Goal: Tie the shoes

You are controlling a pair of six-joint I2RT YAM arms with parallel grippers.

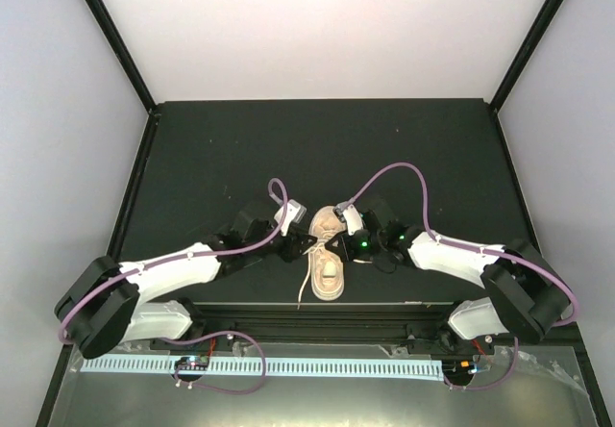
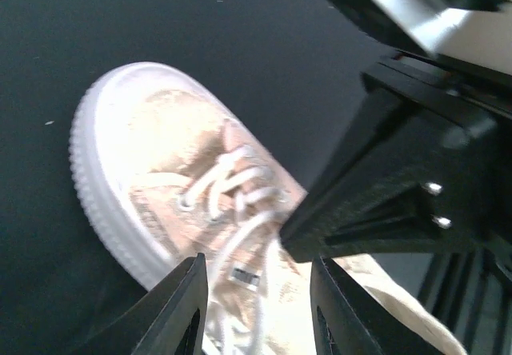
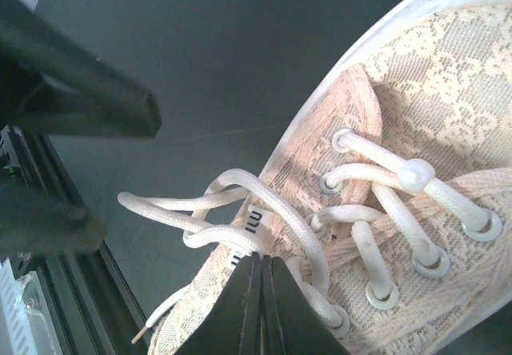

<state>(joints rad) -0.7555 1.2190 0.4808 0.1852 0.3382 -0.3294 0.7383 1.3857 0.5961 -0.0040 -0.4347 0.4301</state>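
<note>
Next, I move my left gripper in to pinch the lace loop beside those tips (image 3: pixel 220 235), because the loop held in my right gripper's fingers ends short of my left gripper's fingers.
The pale pink-beige shoe (image 1: pixel 329 271) lies mid-table near the front, toe pointing away. Its cream laces (image 3: pixel 208 203) are loose, with loops hanging over one side. My right gripper (image 3: pixel 262 256) is shut at the tongue, and a lace loop runs into its tips. It also shows in the top view (image 1: pixel 340 238). My left gripper (image 2: pixel 256 263) is open just above the shoe (image 2: pixel 152 147), with the laces (image 2: pixel 232 179) between its fingers and nothing held. In the top view it (image 1: pixel 309 244) sits on the shoe's left side.
A lace tail (image 1: pixel 304 288) trails toward the black rail (image 1: pixel 317 313) at the table's front edge. The two grippers are very close together over the shoe. The right gripper's black body (image 2: pixel 384 187) fills the right of the left wrist view. Dark mat (image 1: pixel 317 148) lies beyond.
</note>
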